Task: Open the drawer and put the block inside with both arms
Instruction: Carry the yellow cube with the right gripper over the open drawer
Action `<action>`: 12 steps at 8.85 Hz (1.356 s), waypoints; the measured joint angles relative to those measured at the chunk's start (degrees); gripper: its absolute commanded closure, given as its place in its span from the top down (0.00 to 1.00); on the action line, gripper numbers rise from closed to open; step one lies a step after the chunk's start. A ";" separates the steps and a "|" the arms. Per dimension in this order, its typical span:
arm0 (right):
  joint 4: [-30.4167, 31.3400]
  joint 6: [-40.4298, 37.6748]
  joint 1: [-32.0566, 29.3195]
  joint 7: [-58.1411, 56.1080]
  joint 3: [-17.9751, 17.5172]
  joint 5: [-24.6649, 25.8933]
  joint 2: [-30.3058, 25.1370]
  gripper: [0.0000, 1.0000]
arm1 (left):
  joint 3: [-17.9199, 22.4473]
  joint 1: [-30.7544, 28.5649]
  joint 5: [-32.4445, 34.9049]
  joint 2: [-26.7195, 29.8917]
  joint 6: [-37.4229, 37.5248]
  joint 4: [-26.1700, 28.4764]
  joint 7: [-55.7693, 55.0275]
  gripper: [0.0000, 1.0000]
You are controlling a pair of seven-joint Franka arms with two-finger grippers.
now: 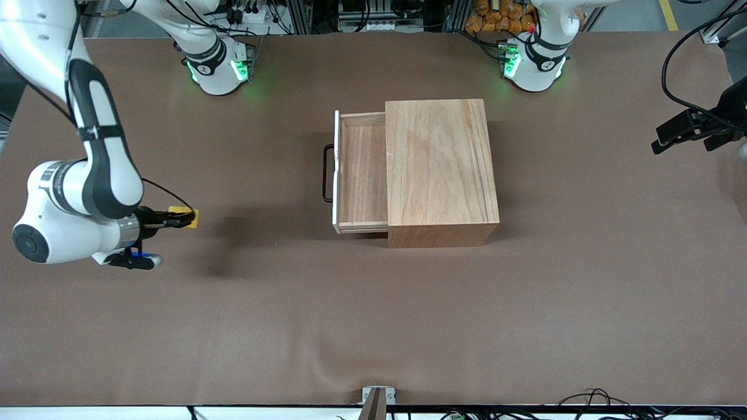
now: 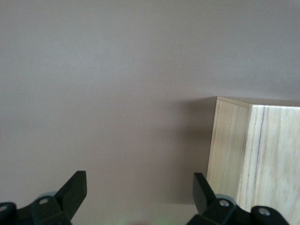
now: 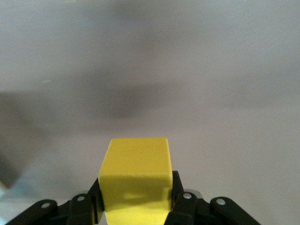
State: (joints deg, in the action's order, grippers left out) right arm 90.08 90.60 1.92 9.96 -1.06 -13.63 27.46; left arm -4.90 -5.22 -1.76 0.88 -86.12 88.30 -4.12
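Note:
My right gripper is going to let go of the yellow block near the middle of the open drawer's wooden bottom (image 1: 363, 171).
The wooden box (image 1: 440, 166) stands mid-table with its drawer (image 1: 360, 175) pulled out toward the right arm's end; the white front panel and black wire handle (image 1: 328, 173) face that way, and the tray is empty. My right gripper (image 1: 185, 218) is shut on the yellow block (image 1: 191, 217) and holds it above the table, well off from the drawer's front. In the right wrist view the block (image 3: 136, 176) sits between the fingers. My left gripper (image 1: 668, 140) is open and empty at the left arm's end of the table; its wrist view shows spread fingers (image 2: 75, 190) and the box's corner (image 2: 255, 154).
Black cables (image 1: 680, 64) trail near the left gripper. The brown table mat (image 1: 373, 326) lies bare on the side nearer the front camera. A small metal bracket (image 1: 378, 398) sits at the table's front edge.

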 measured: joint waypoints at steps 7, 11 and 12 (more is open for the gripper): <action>-4.81 5.30 29.64 46.14 -0.29 -13.08 -3.25 0.00 | 8.07 8.83 -0.07 0.77 3.17 -0.42 -0.11 1.00; 0.26 16.80 35.86 49.46 0.02 -13.06 -1.54 0.00 | 5.02 9.19 -0.07 1.00 3.37 -0.43 -3.87 1.00; 0.70 18.22 36.44 49.46 0.06 -13.06 -0.51 0.00 | 4.99 9.40 -0.07 1.13 3.46 -0.43 -4.86 1.00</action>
State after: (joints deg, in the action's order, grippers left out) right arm 90.79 108.82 38.36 59.42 -1.00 -26.69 26.95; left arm 0.09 4.17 -1.83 2.00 -82.65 87.88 -8.97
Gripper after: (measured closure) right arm 0.436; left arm 0.000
